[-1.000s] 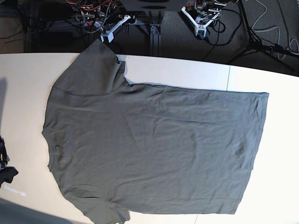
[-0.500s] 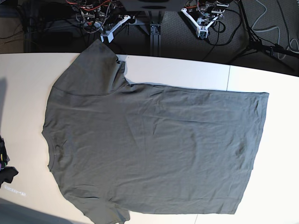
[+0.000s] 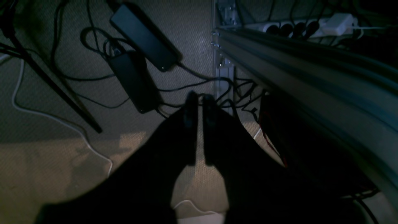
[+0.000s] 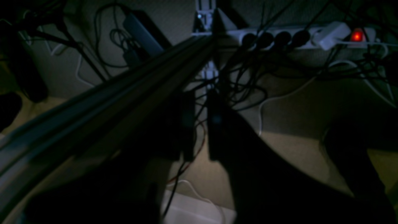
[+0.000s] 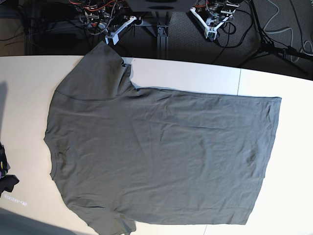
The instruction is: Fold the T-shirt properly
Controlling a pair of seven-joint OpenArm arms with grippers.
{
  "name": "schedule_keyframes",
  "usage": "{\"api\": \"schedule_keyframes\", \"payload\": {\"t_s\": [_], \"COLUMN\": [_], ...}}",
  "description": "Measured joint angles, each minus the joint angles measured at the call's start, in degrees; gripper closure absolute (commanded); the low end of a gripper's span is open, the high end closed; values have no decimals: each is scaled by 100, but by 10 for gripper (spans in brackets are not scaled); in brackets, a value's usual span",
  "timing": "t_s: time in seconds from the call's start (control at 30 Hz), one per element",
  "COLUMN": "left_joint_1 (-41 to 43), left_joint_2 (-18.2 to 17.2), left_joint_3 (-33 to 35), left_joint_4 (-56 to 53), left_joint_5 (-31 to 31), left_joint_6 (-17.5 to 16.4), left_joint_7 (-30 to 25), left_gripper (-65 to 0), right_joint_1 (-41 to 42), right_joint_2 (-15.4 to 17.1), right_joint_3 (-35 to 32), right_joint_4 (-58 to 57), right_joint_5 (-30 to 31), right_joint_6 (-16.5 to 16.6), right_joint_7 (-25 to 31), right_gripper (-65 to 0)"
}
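My right gripper is to close on the near shoulder [image 5: 59,91] of the dark olive-grey T-shirt, at the place where the near sleeve joins the T-shirt's body.
The dark olive-grey T-shirt [image 5: 161,156] lies spread flat on the white table [image 5: 195,76], collar at the left, hem at the right, one sleeve toward the far edge. It does not show in either wrist view. My left gripper [image 5: 211,33] hangs behind the table's far edge at the back right. In the left wrist view it [image 3: 196,105] is shut and empty over the carpet. My right gripper [image 5: 111,39] hangs at the back left, just beyond the far sleeve. In the right wrist view it [image 4: 200,124] is dark, jaws nearly together, holding nothing.
A small bunched black object [image 5: 6,174] lies at the table's left edge. Behind the table are a metal frame post [image 5: 162,34], cables, a power strip [image 4: 279,37] and a tripod leg [image 5: 274,46]. The near sleeve reaches the table's front edge.
The left gripper at the back right has shifted very slightly. The T-shirt and the right gripper have not moved.
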Motion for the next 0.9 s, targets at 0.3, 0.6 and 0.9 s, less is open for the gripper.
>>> {"api": "schedule_keyframes", "payload": {"t_s": [0.3, 0.6, 0.9], "left_joint_1": [0, 463, 2181], "left_joint_2": [0, -557, -1453], "left_joint_3": [0, 0, 0], "left_joint_4": [2, 549, 3034], "left_joint_5": [221, 201, -160], "left_joint_6": [0, -809, -1281], "left_joint_7": [-13, 590, 321], "left_gripper": [-63, -63, -63], "right_joint_1": [0, -485, -2236], "right_joint_2": [0, 284, 1303], "right_joint_3": [0, -393, -1919], "right_joint_4": [0, 22, 1543], "right_joint_5": [-2, 17, 699], "right_joint_6": [-2, 127, 140], "right_joint_7": [0, 22, -70], "right_gripper": [-58, -58, -58]}}
